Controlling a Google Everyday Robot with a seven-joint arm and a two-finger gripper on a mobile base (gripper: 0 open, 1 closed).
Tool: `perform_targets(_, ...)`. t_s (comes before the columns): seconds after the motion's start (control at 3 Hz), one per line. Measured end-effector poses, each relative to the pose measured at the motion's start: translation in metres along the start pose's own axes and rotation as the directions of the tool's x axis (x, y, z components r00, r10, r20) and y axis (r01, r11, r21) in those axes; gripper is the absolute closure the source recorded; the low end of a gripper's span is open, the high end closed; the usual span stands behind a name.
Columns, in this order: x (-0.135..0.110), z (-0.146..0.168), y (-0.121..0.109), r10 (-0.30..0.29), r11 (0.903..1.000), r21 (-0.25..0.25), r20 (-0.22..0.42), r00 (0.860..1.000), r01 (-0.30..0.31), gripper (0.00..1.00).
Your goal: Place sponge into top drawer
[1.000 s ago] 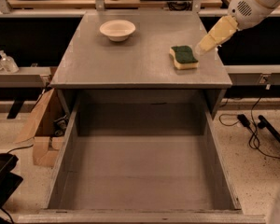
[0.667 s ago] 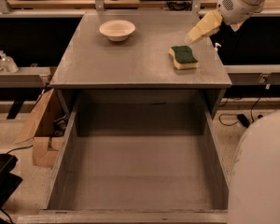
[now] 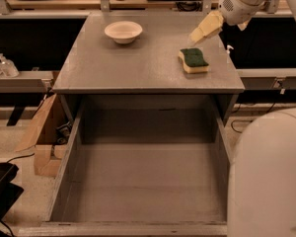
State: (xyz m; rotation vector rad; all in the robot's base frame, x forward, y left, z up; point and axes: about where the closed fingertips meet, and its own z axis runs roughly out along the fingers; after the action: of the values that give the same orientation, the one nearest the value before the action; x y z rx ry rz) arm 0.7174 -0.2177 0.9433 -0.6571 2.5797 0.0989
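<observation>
Next, my gripper closes on the middle of the sponge [image 3: 194,60] that has the dark green top, because I will lift that sponge into the top drawer.
The sponge [image 3: 194,60], pale yellow with a dark green top, lies flat on the right side of the grey cabinet top [image 3: 138,58]. My gripper [image 3: 203,29] hangs just above and behind the sponge, its yellowish foam pads pointing down-left toward it, not touching it. The top drawer [image 3: 143,181] is pulled fully open below the cabinet top, a wide grey box with nothing in it.
A white bowl [image 3: 123,31] sits at the back left of the cabinet top. My white arm body [image 3: 266,177] fills the lower right. A cardboard box [image 3: 39,137] stands on the floor to the left. Benches with cables run behind.
The gripper has moved left and slightly up, from right of the sponge to just behind it. The arm body has swung into the lower right of the view. The sponge has not moved.
</observation>
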Motion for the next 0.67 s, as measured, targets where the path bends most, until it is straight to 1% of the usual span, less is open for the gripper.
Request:
perform_targets(0.33,-0.033,0.034,-0.008,0.022,0.9921,0.124,-0.016,1.000,-0.020,0.00)
perform_targets(0.67,-0.046,0.056,-0.013,0.030,0.9817,0.189,-0.041,0.999,-0.022,0.00)
